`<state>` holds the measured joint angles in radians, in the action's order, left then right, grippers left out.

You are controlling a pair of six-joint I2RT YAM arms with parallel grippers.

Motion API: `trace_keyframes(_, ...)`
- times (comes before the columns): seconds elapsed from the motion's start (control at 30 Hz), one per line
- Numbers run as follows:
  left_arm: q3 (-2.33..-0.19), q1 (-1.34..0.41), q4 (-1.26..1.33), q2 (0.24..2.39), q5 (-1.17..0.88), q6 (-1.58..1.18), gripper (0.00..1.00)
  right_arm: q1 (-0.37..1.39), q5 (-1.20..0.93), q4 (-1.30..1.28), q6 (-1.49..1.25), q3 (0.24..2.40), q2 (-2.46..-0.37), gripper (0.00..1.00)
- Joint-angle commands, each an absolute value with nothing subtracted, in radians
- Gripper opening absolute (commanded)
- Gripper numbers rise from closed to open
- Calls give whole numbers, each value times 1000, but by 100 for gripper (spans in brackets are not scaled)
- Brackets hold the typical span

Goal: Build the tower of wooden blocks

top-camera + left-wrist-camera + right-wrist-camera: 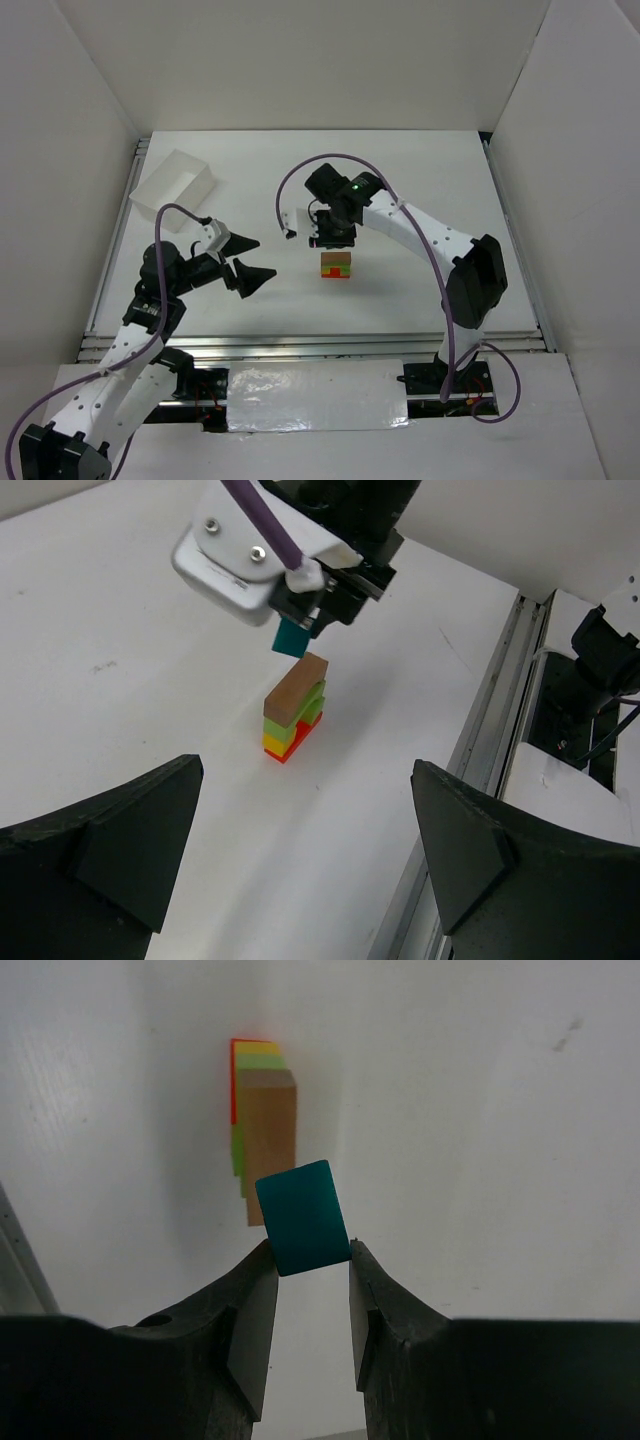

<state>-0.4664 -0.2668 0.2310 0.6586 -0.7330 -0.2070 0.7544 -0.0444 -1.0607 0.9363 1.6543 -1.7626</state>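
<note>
My right gripper is going to put the teal block down on the tan block atop the tower [336, 256] [271, 1165].
The wood block tower [335, 266] stands mid-table: red at the base, then yellow, green and a plain tan block on top. It also shows in the left wrist view [294, 719] and the right wrist view [264, 1125]. My right gripper [331, 238] is shut on a teal block [302, 1217], held between the fingertips just above and slightly behind the tan top; the teal block [292, 637] is apart from the tower. My left gripper [243, 260] is open and empty, to the left of the tower.
A white rectangular box [174, 189] lies at the back left of the table. A metal rail [490, 740] runs along the table's near edge. White walls enclose the table on three sides.
</note>
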Motion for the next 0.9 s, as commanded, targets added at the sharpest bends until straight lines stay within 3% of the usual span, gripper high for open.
trace_keyframes(0.0,-482,-270,241,683,-739,-172,99,775,-103,-1170,1003,1641,-1763,29)
trace_keyframes(0.37,-492,-271,253,742,-741,-150,99,773,-106,-1137,931,1611,-1815,32)
trace_keyframes(0.87,-503,-270,235,755,-729,-135,99,775,43,-1052,802,1621,-1847,32)
